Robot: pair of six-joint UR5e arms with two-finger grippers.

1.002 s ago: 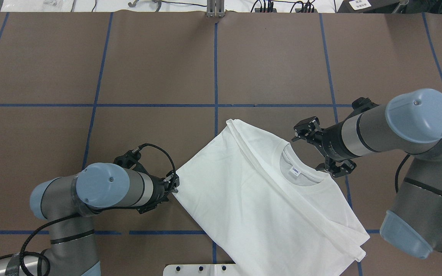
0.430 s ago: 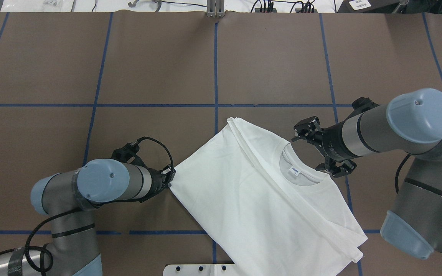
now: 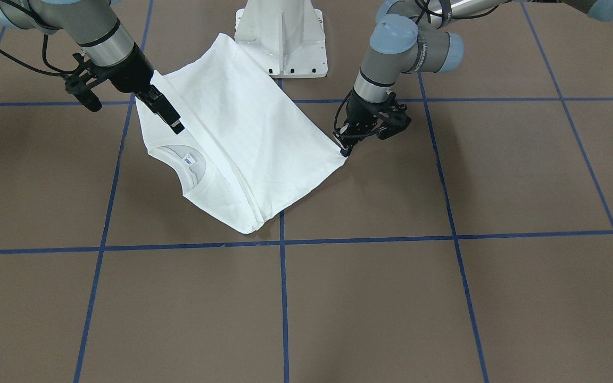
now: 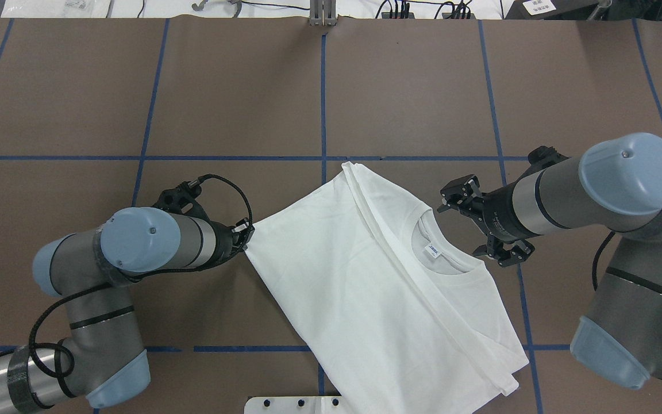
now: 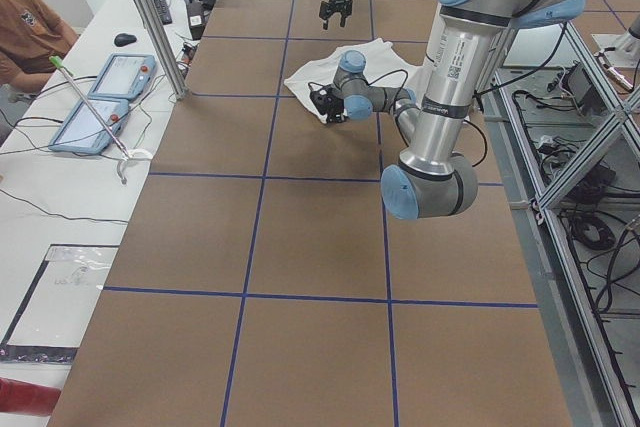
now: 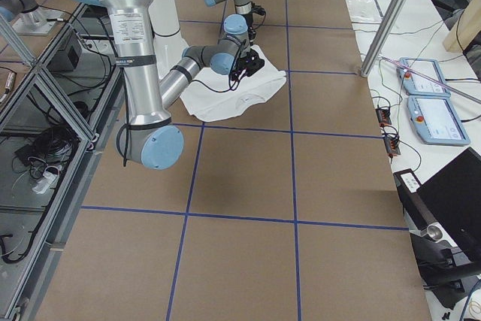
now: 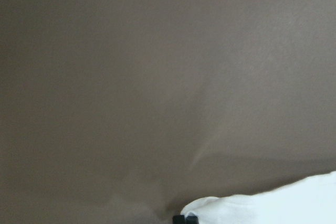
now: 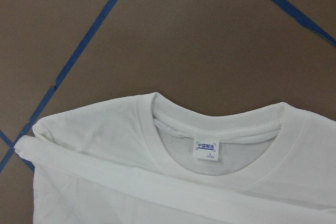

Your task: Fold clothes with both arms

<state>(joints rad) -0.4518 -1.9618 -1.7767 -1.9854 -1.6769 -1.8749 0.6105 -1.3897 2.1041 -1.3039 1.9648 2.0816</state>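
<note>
I need to use my left gripper to release the corner of the shirt on the bare brown table (image 3: 378, 315) beyond the blue crosswise tape, away from the pedestal.
The white T-shirt (image 4: 377, 287) lies partly folded on the brown table, a folded band running diagonally across it. Its ribbed neck and label (image 8: 208, 149) face up; the label's blue text is visible. My left gripper (image 4: 246, 234) is shut on the shirt's left corner, which also shows in the front view (image 3: 345, 150). The left wrist view shows mostly bare brown table, with that white corner (image 7: 294, 203) at the bottom right. My right gripper (image 4: 457, 230) is wide open and empty, above the table beside the collar. One of its fingers (image 3: 171, 119) reaches over the shoulder edge.
The white pedestal base (image 3: 281, 37) stands at the near table edge, and the shirt's near end lies against it. Blue tape lines (image 4: 323, 103) grid the table. Tablets (image 5: 100, 97) and a seated person (image 5: 30, 27) are beyond the far edge.
My left gripper has moved left and away from the robot, dragging the shirt corner with it. The whole shirt has slid and turned a little. The right arm has stayed put.
</note>
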